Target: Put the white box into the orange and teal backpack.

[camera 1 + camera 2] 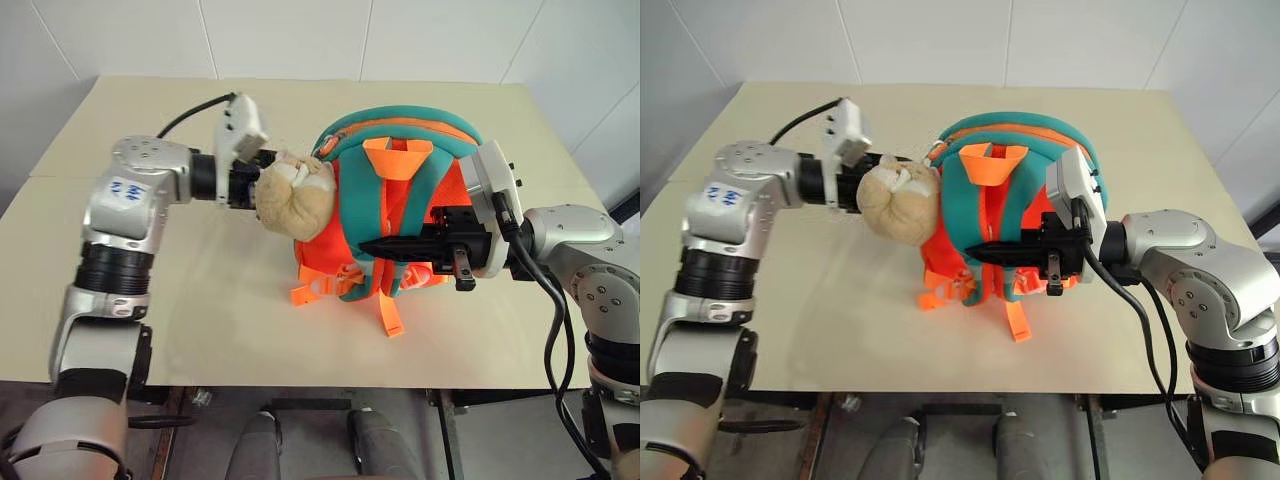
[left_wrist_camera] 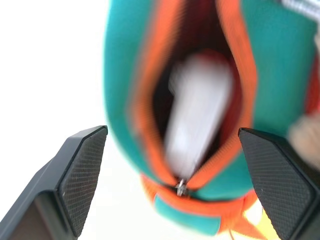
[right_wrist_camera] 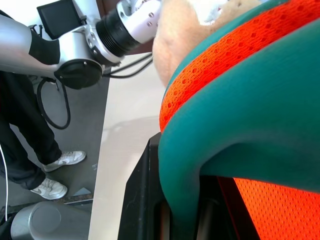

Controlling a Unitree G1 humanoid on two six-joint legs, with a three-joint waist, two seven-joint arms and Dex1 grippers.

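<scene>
My left gripper grips the tan plush hamster (image 1: 293,200) (image 2: 307,139) next, because it hangs from the backpack's zipper and can pull the backpack's opening shut.
The orange and teal backpack (image 1: 400,195) stands upright in the middle of the table, with a tan plush hamster (image 1: 292,195) hanging at its left side. Through its unzipped top the white box (image 2: 197,110) shows inside the opening, blurred. My left gripper (image 2: 172,131) is open just outside that opening, nothing between its fingers; from the head it sits behind the hamster. My right gripper (image 1: 378,245) reaches in from the right, shut on a teal shoulder strap (image 3: 240,135) at the backpack's front.
The cream table (image 1: 230,320) has free room left of and in front of the backpack. Orange strap ends and buckles (image 1: 390,318) lie on it near the front. A person's legs and white shoes (image 3: 55,167) stand on the floor beside the table.
</scene>
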